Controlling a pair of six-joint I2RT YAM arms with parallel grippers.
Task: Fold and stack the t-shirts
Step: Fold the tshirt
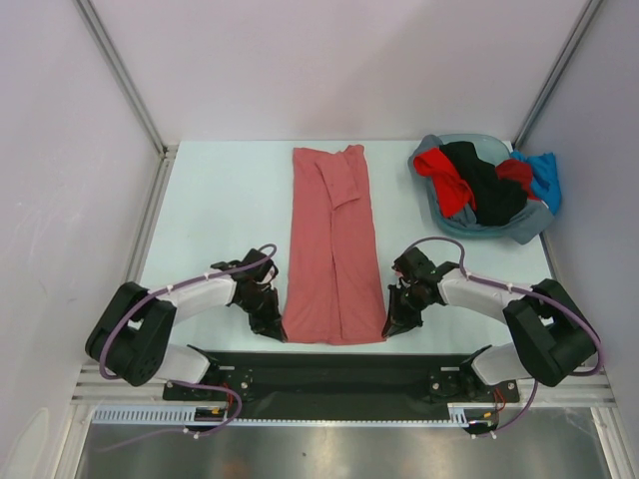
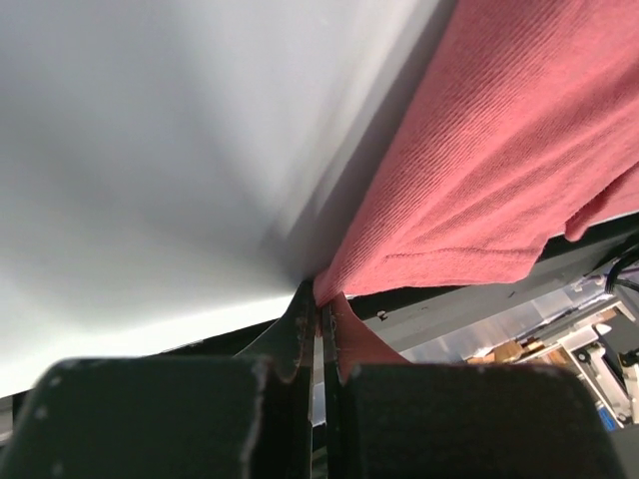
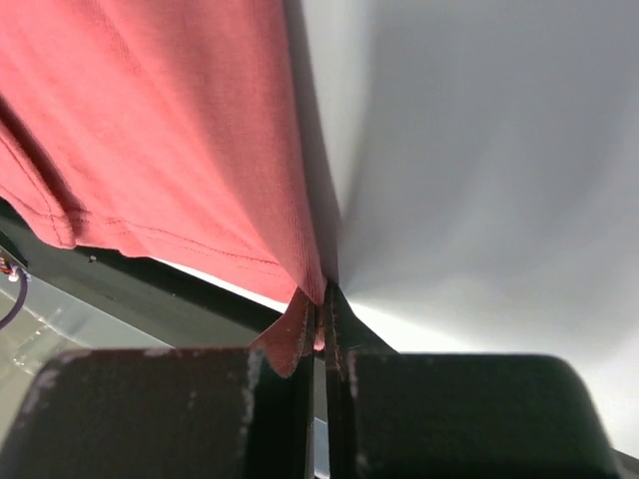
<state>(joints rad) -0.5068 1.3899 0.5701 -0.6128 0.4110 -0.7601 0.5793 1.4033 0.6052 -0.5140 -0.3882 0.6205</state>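
Observation:
The middle edge of the t-shirt slants toward my right gripper at the hem, so next my left gripper grabs that edge near the hem [image 1: 341, 334] and straightens it before folding.
A salmon-red t-shirt [image 1: 331, 249] lies on the table as a long narrow strip, sleeves folded in. My left gripper [image 1: 272, 325] is shut on its near left hem corner; the left wrist view shows the cloth [image 2: 499, 170] pinched at my gripper [image 2: 322, 309]. My right gripper [image 1: 393, 325] is shut on the near right hem corner, and in the right wrist view the shirt [image 3: 160, 130] is nipped at my gripper [image 3: 321, 307]. Other t-shirts, red [image 1: 445, 185], black [image 1: 484, 185] and blue [image 1: 543, 175], lie heaped in the basin.
The grey-blue basin [image 1: 444, 147] stands at the back right corner of the pale table [image 1: 220, 200]. A black base rail [image 1: 329, 374] runs along the near edge in front of the shirt's hem. Walls and metal posts enclose the table on three sides.

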